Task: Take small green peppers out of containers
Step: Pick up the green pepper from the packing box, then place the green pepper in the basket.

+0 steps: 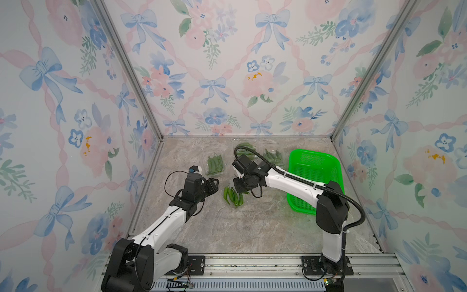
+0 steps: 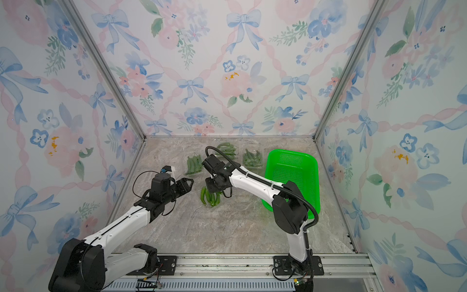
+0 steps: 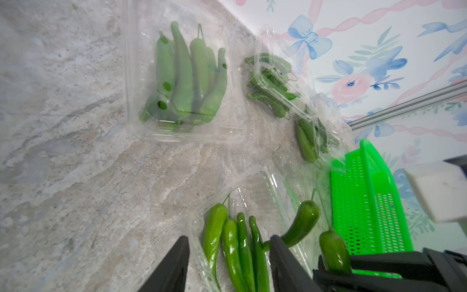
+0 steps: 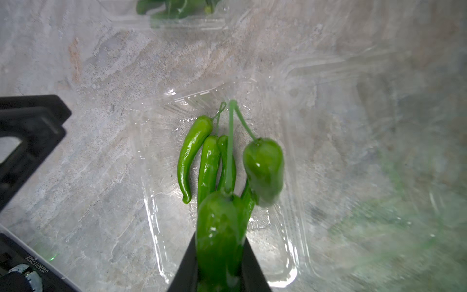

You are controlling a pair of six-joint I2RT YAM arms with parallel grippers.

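Next, my right gripper sets the two green peppers in the green basket [image 1: 304,185], near its side facing the open container.
My right gripper [image 4: 219,244] is shut on a small green pepper [image 4: 219,227] and holds it over an open clear container [image 4: 290,252]. A second pepper [image 4: 264,169] hangs beside the held one, and their stems meet. Four more slim peppers [image 1: 232,196] lie in that container. My left gripper [image 1: 214,183] stands open just left of it with nothing between its fingers. In the left wrist view the same peppers [image 3: 235,242] show beyond the left gripper [image 3: 228,239]. Other containers [image 1: 215,164] [image 1: 245,149] [image 1: 273,156] farther back hold more peppers.
A large bright green perforated basket [image 1: 316,174] stands on the right of the marble table, partly behind my right arm. Floral walls close in the back and both sides. A metal rail runs along the front edge.
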